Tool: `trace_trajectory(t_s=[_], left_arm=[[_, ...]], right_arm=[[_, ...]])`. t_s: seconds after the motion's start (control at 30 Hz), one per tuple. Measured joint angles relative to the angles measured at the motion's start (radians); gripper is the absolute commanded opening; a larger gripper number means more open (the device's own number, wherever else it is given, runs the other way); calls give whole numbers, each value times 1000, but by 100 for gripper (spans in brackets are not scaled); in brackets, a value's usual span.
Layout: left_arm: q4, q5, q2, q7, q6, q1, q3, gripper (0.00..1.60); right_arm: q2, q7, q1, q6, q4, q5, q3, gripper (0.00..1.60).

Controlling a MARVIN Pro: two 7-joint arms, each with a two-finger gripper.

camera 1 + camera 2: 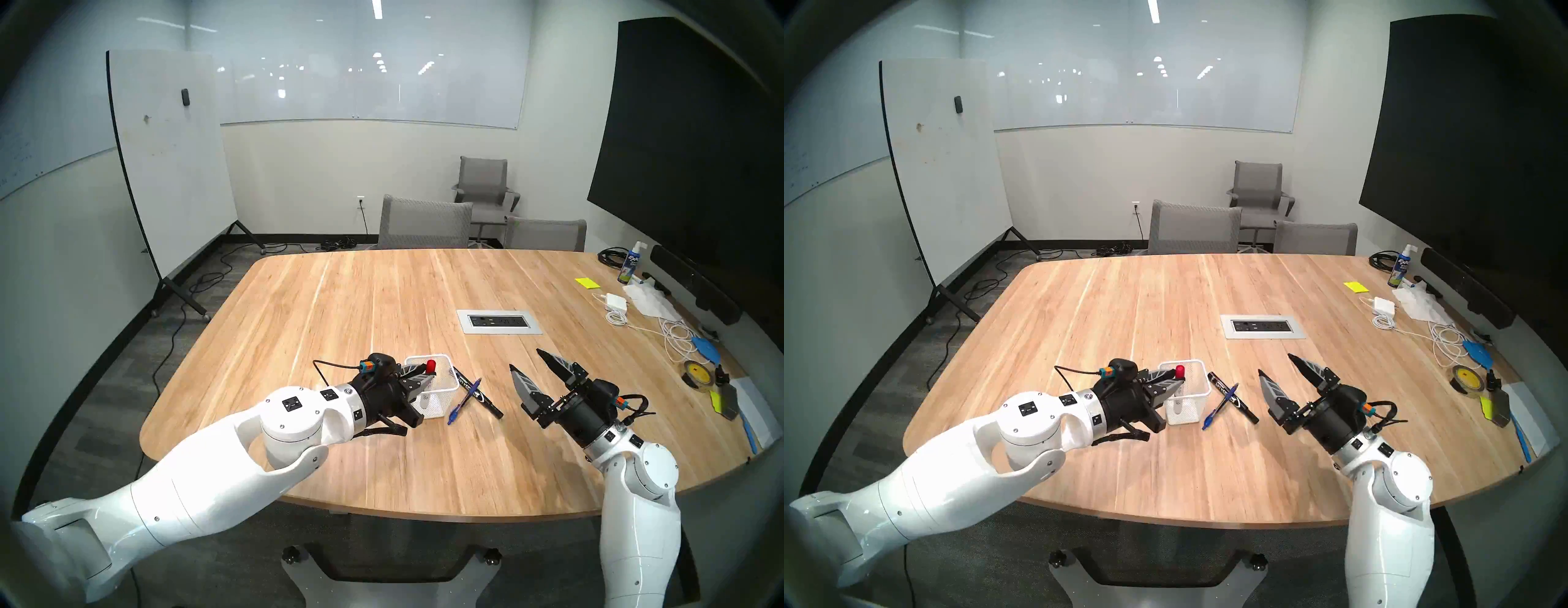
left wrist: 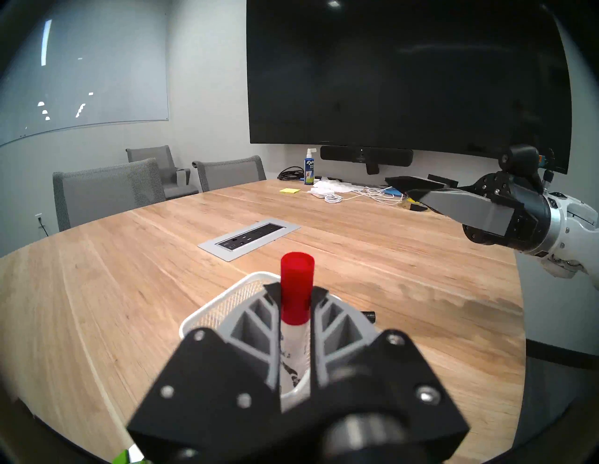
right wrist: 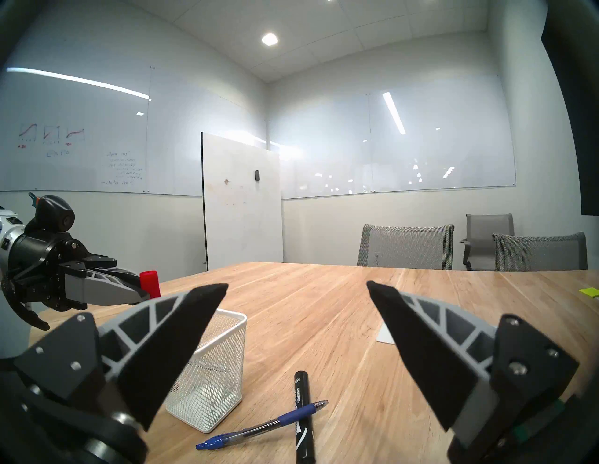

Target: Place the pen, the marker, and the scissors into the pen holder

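Note:
My left gripper will release the white marker with the red cap inside the white wire-mesh pen holder (image 1: 425, 388) (image 2: 292, 362), against the mesh side of the pen holder.
The white wire-mesh pen holder (image 1: 441, 399) (image 1: 1187, 407) (image 3: 210, 382) stands upright on the table. My left gripper (image 1: 429, 373) (image 2: 295, 293) is just above its rim, shut on a white marker with a red cap (image 1: 431, 365) (image 2: 296, 285) (image 3: 149, 282). This marker is upright, cap up, and its lower end reaches into the holder. Right of the holder the blue pen (image 1: 464, 401) (image 3: 259, 427) lies across a black marker (image 1: 477, 392) (image 3: 303, 414). My right gripper (image 1: 525, 358) (image 3: 296, 285) hovers open to their right. The scissors are hidden in the head views. A lime-green sliver (image 2: 126, 457) shows at the left wrist view's bottom edge.
A grey power outlet panel (image 1: 499, 321) is set into the table beyond the holder. Cables, a tape roll (image 1: 695, 372), sticky notes (image 1: 587, 282) and a spray bottle (image 1: 629, 265) crowd the right edge. Grey chairs (image 1: 424, 225) stand at the far side.

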Motion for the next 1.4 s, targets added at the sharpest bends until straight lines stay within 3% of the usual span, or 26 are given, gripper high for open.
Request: trace_trajectory(t_s=[0.83, 0.87, 0.9, 0.93, 1.4], left_arm=[[67, 3, -15, -3, -14, 9, 15, 0], [69, 5, -16, -4, -14, 8, 16, 31], [70, 6, -17, -5, -14, 6, 17, 74], [71, 8, -18, -6, -13, 5, 19, 160], [74, 3, -22, 9, -8, 0, 16, 160]], right_arm=[[-2, 2, 1, 1, 0, -3, 2, 160], [-2, 2, 1, 1, 0, -3, 2, 160], [-3, 3, 1, 1, 0, -3, 2, 160], [-3, 3, 1, 1, 0, -3, 2, 160], [-4, 4, 2, 1, 0, -4, 4, 160]])
